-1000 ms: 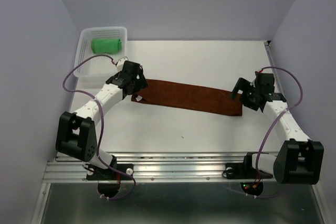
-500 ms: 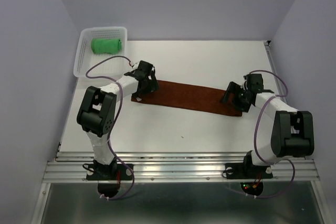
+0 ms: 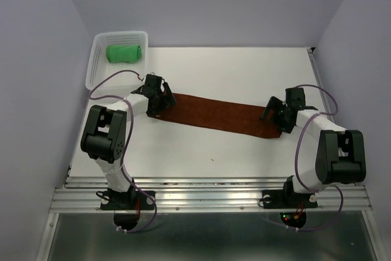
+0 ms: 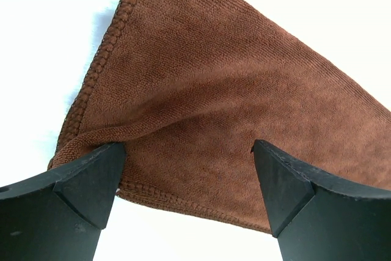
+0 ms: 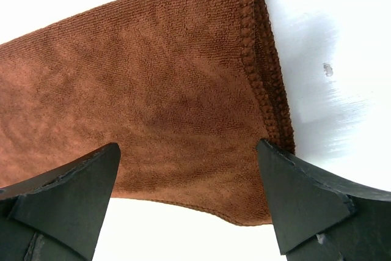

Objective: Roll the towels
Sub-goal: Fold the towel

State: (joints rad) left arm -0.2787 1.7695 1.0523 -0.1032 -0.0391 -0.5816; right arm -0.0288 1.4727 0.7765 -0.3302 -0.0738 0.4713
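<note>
The brown towel is lying at a slant across the table, so my right gripper should pinch its stitched short edge (image 5: 261,84) and pull the towel straight before folding it over.
A long brown towel (image 3: 217,114) lies folded flat across the middle of the white table (image 3: 232,68). My left gripper (image 3: 159,103) is open over the towel's left end (image 4: 201,108), fingers spread along its length, the left fingertip (image 4: 91,175) at the stitched corner. My right gripper (image 3: 274,118) is open over the towel's right end (image 5: 153,96), its right fingertip (image 5: 293,194) at the stitched short edge. Neither gripper holds the cloth. A rolled green towel (image 3: 124,51) lies in the white basket (image 3: 98,65).
The basket stands at the table's far left corner, behind the left arm. Purple cables loop over both arms. A metal rail (image 3: 208,194) runs along the near edge. Grey walls close in the left, back and right.
Both arms have come down onto the towel's ends. The left gripper shifted slightly left and the right gripper settled at the right end. The towel still lies in the same place.
</note>
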